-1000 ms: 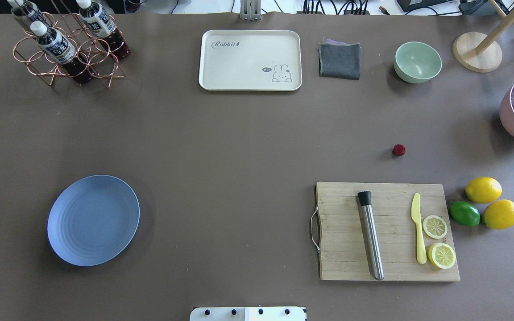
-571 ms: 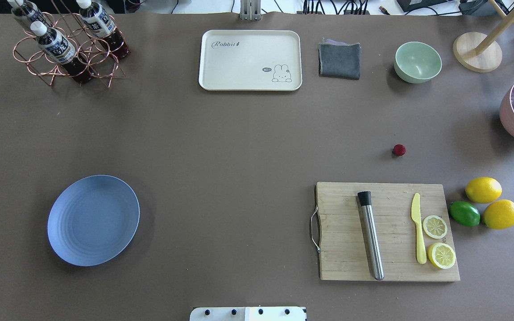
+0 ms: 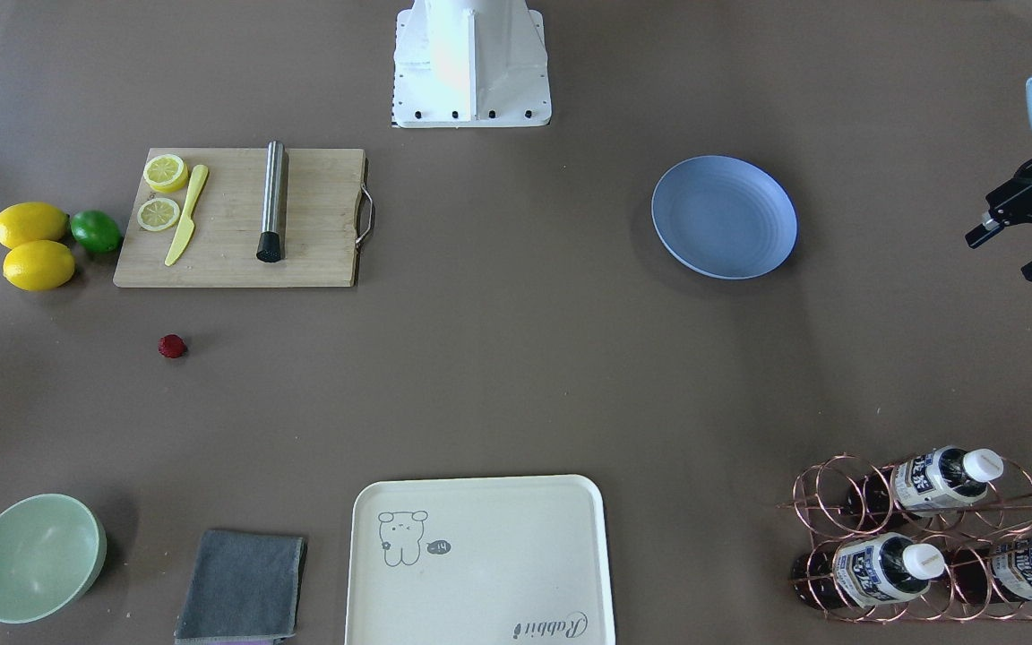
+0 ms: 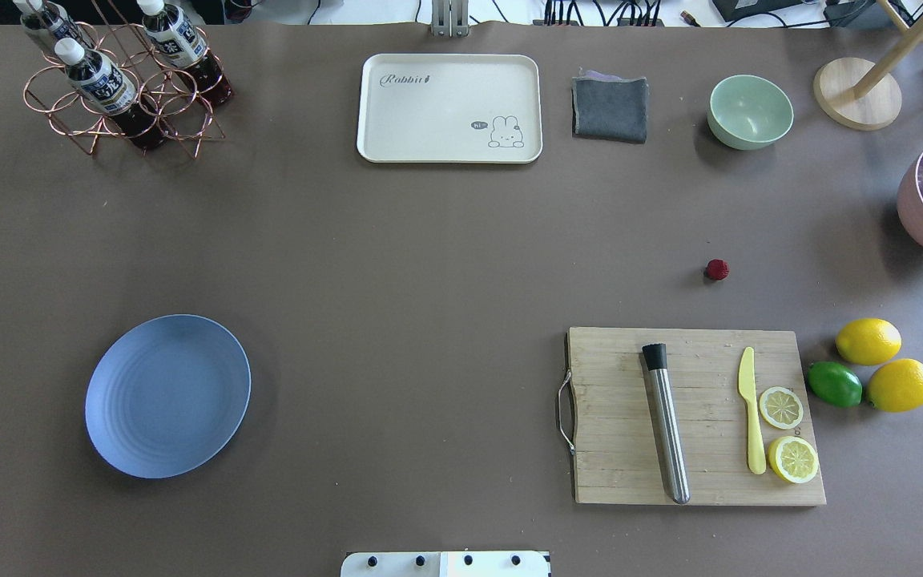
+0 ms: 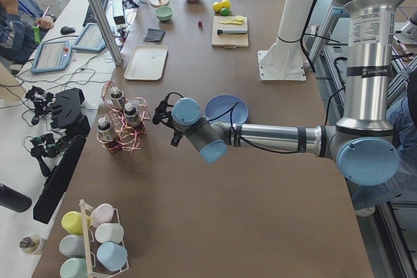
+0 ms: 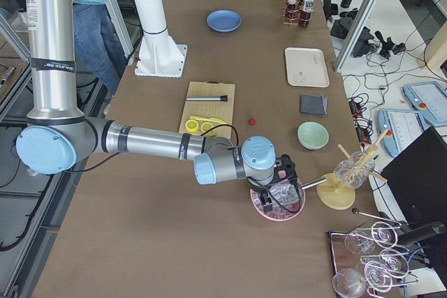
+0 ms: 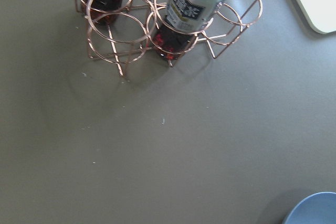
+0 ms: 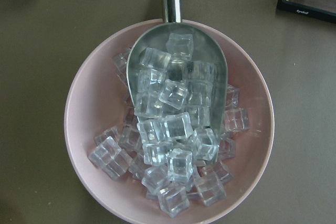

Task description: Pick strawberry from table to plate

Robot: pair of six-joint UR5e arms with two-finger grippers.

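Observation:
The light-blue plate is next for my left gripper, which should go there and grip the plate's rim (image 3: 795,227) at the side nearest that gripper.
The strawberry (image 4: 716,270), small and dark red, lies on the bare table (image 4: 445,264) just beyond the cutting board; it also shows as the strawberry (image 3: 172,346). The light-blue plate (image 4: 167,396) sits empty on the left half of the table. My left gripper (image 3: 1010,252) hovers open past the plate (image 3: 724,216), beside the bottle rack, far from the berry. My right gripper (image 6: 277,188) hangs over a pink bowl of ice at the table's right end. It shows only in the side view, and it is open.
A wooden cutting board (image 4: 694,417) carries a steel muddler, a yellow knife and lemon slices. Two lemons (image 4: 868,340) and a lime lie to its right. Along the far edge stand a cream tray (image 4: 449,108), grey cloth (image 4: 610,108), green bowl (image 4: 750,110) and copper bottle rack (image 4: 121,80).
A dark tip of the left gripper now pokes in at the left edge of the overhead view. The strawberry and plate have not moved.

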